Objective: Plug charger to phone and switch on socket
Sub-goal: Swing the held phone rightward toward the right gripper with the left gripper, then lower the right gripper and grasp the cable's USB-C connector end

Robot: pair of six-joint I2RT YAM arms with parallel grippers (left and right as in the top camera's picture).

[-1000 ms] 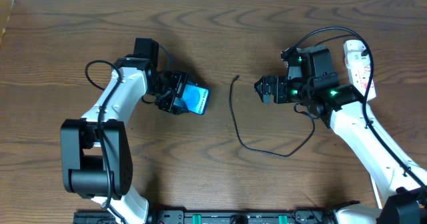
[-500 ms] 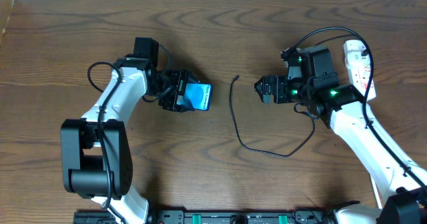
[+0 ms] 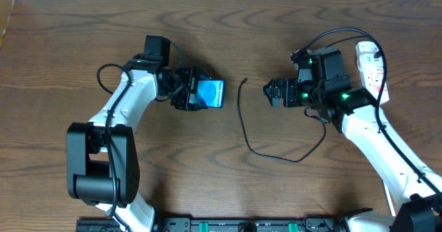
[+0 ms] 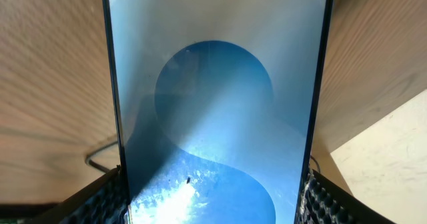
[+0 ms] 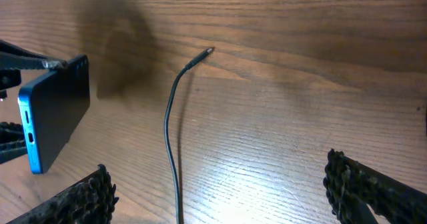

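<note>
The phone's loose end (image 3: 221, 94) (image 5: 31, 132) is sticking out of my left gripper. Next, I move my right gripper to that end and close it there.
My left gripper (image 3: 192, 94) is shut on the phone (image 3: 210, 94), whose blue screen fills the left wrist view (image 4: 213, 97). It holds the phone above the table, left of centre. The phone also shows on edge in the right wrist view (image 5: 57, 111). The black charger cable (image 3: 243, 121) lies on the table, its small plug tip (image 3: 246, 81) pointing to the back and right, away from the phone; the tip shows in the right wrist view (image 5: 208, 51). My right gripper (image 3: 269, 92) is open and empty, just right of the cable tip. The white socket (image 3: 371, 68) lies at the far right.
The cable curls down and right under my right arm (image 3: 359, 121). The wooden table (image 3: 228, 32) spans the view, with a white edge along the top.
My left gripper has carried the phone up and to the right, closer to the cable tip. My right arm has not moved.
</note>
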